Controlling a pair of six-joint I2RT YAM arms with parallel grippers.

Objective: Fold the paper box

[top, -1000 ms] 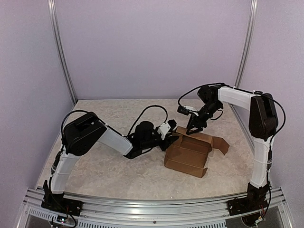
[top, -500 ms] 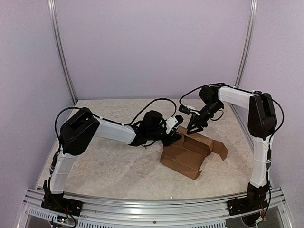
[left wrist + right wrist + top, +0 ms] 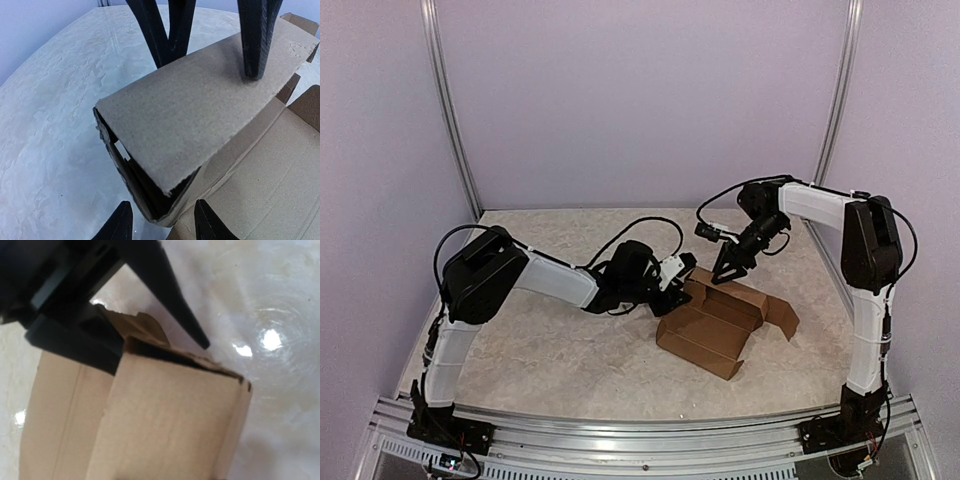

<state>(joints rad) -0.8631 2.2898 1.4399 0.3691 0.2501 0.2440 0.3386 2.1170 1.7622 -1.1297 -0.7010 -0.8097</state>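
Note:
Next, my left gripper pinches the box's lower corner (image 3: 161, 219) while my right gripper holds the flap steady, because the leaning flap gapes from the paper box's far side at the flap's end.
The paper box (image 3: 705, 335) lies half folded, brown and open-topped, right of the table's middle. My left gripper (image 3: 685, 283) is at its left far corner. In the left wrist view its jaws (image 3: 164, 221) stand open astride that corner of the paper box (image 3: 200, 110), touching neither side. My right gripper (image 3: 724, 276) points down onto the far wall. One of its fingers (image 3: 255, 45) presses on the leaning flap, and the other dark finger drops behind the flap's far edge. In the right wrist view the paper box (image 3: 165, 425) hides only one of its fingertips.
A loose end flap (image 3: 782, 312) sticks out on the box's right side. Purple walls with metal posts (image 3: 448, 110) close in the marble table (image 3: 550, 350). A metal rail (image 3: 640, 440) runs along the near edge by the arm bases.
My left gripper reached in to the box's corner and its jaws widened. The box slid a little toward the left and front. The right gripper stayed on the far wall.

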